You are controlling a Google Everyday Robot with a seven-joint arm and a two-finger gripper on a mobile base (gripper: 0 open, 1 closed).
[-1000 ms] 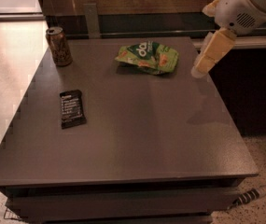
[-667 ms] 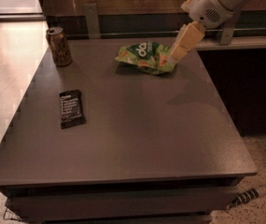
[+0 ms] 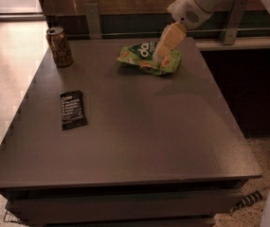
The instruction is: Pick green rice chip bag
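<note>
Next, I grip the green rice chip bag's half (image 3: 163, 60) farther from the brown soda can.
The green rice chip bag (image 3: 144, 58) lies crumpled at the far middle of the dark table (image 3: 139, 136), bright green with a dark green patch, white lettering and orange chip pictures. My gripper (image 3: 162, 56) comes down from the upper right on a white arm and hangs right over the bag's right half, its pale fingers (image 3: 167, 42) covering part of the bag.
A brown soda can (image 3: 60, 47) stands at the table's far left corner. A small black bar wrapper (image 3: 73, 109) lies on the left side. A dark counter with a rail runs behind and to the right of the table.
My gripper has moved left from beside the table's far right edge to over the green bag. The bag, can and wrapper have not moved.
</note>
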